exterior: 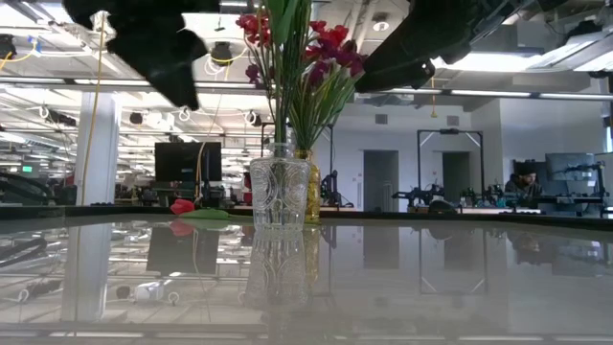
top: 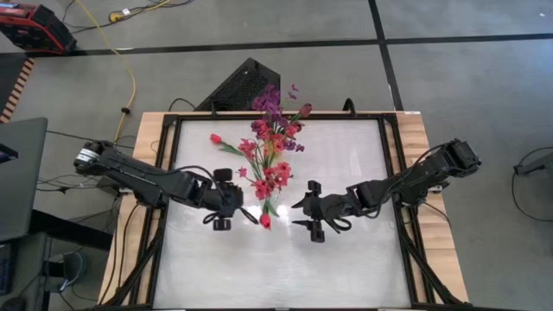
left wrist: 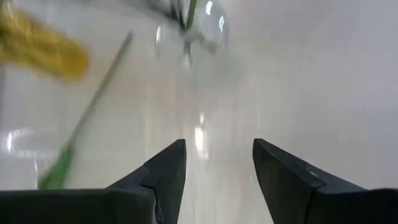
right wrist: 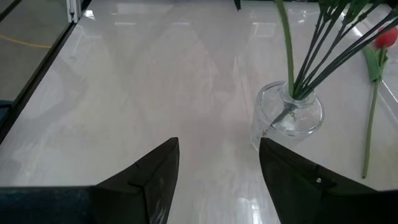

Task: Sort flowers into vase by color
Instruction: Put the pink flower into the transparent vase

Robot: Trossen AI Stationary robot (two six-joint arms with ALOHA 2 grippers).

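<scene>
The robot's left gripper needs to next close on the stem (top: 239, 154) (left wrist: 71, 142) beside the green leaf of the red tulip that lies flat on the table.
A clear glass vase (top: 270, 207) (exterior: 280, 196) (right wrist: 287, 115) stands mid-table and holds red-pink sprays (top: 275, 173) on green stems. Just behind it, a gold vase (exterior: 309, 196) holds purple and maroon blossoms (top: 275, 108). One red tulip (top: 216, 138) (exterior: 182, 205) (right wrist: 385, 38) lies flat on the table, toward the far left of the vases. My left gripper (top: 222, 199) (left wrist: 217, 162) hovers left of the glass vase, open and empty. My right gripper (top: 314, 210) (right wrist: 219, 162) hovers right of it, also open and empty.
The white table top (top: 346, 268) has a dark frame along its edges (top: 393, 173). Bare surface shows on the near half and to both sides of the vases. A green stem (left wrist: 93, 106) lies on the table ahead of my left gripper.
</scene>
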